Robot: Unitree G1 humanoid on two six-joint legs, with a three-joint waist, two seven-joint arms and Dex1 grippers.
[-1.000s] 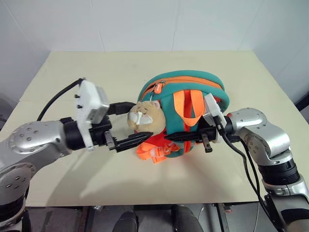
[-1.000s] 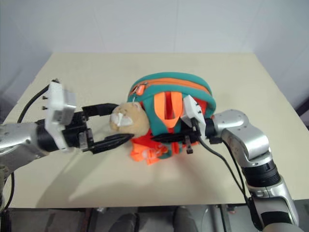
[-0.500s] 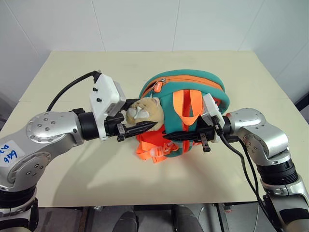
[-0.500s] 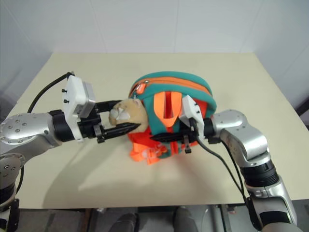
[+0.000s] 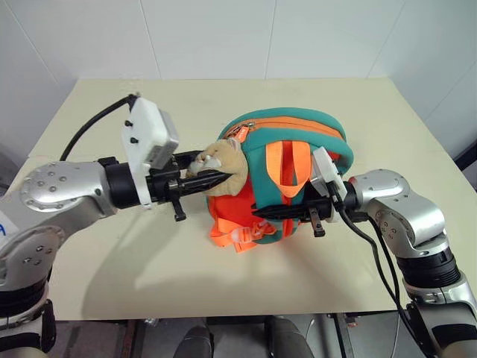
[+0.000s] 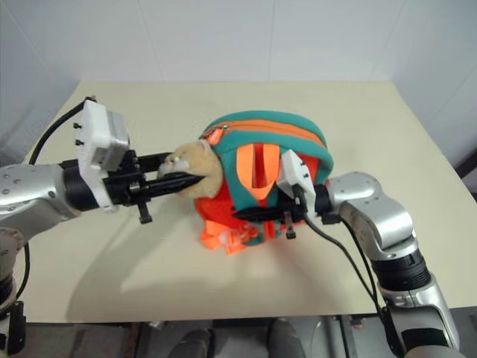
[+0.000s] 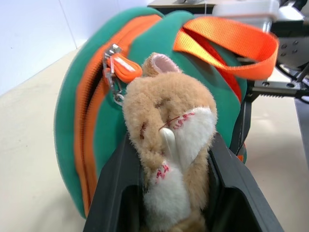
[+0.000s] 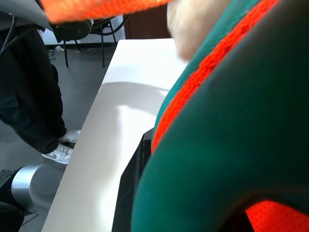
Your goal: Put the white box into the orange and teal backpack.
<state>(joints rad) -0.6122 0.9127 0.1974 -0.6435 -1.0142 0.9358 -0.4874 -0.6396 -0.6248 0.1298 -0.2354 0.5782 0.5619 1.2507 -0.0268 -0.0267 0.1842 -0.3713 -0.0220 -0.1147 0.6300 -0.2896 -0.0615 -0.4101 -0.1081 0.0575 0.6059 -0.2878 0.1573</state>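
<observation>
I will release the tan plush toy, now squeezed at the backpack's side, from my left gripper on the table [image 5: 187, 209] beside the lower orange straps of the backpack.
The orange and teal backpack [image 5: 298, 128] stands upright in the middle of the table, with its zipper pull [image 7: 123, 67] at the top of its side. A tan plush toy [image 5: 223, 158] hangs on its left side. My left gripper [image 5: 212, 177] points level at the backpack and is shut on that toy, which sits squeezed between both black fingers [image 7: 116, 193]. From the right, my right gripper [image 5: 270, 212] reaches across the backpack's lower front, shut on its fabric below the orange straps [image 5: 287, 168]. The white box is out of view.
The beige table [image 5: 149, 261] has free surface on every side of the backpack. White walls stand behind it. In the right wrist view a person's legs [image 8: 29, 96] stand on the floor beyond the table edge.
My left gripper's fingers, open around the plush toy a second ago, have closed onto it. The right gripper and the backpack have kept still.
</observation>
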